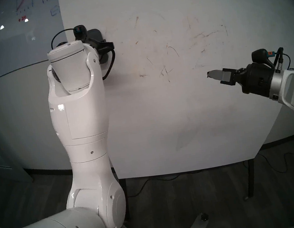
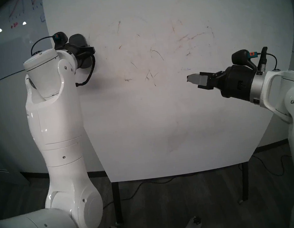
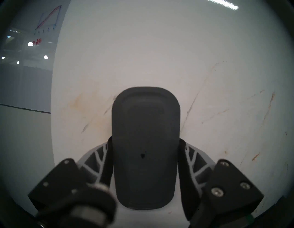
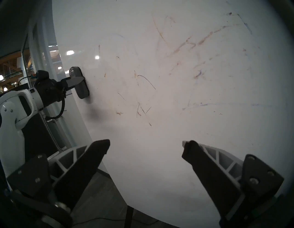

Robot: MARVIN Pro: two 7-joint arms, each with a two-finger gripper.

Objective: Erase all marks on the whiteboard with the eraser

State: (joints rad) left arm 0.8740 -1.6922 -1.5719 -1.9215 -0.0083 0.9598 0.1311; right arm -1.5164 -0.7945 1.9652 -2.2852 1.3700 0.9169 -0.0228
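Observation:
Next, my left gripper moves lower on the whiteboard [image 1: 108, 75], beside my white arm. It will let go of the eraser there, below the eraser's present spot.
The white whiteboard [image 1: 180, 116] stands upright in front of me. Faint orange and dark marks [image 1: 204, 35] are scattered over its upper middle and right, also in the right wrist view as marks [image 4: 146, 81]. My left gripper [image 1: 104, 45] is shut on the dark grey eraser [image 1: 95, 33], which lies flat against the board near its upper left edge. In the left wrist view the eraser [image 3: 145, 111] sits between the fingers [image 3: 101, 156], with pale orange smudges [image 3: 78, 101] beside it. My right gripper [image 4: 146, 144] hangs open and empty in front of the board's right side.
A greyish glass board with red and blue graph drawings [image 1: 22, 8] stands behind on the left. Dark metal legs [image 1: 250, 179] hold the whiteboard up, and a cable [image 1: 151, 181] trails on the dark floor below it. My white left arm [image 1: 80, 119] covers the board's left edge.

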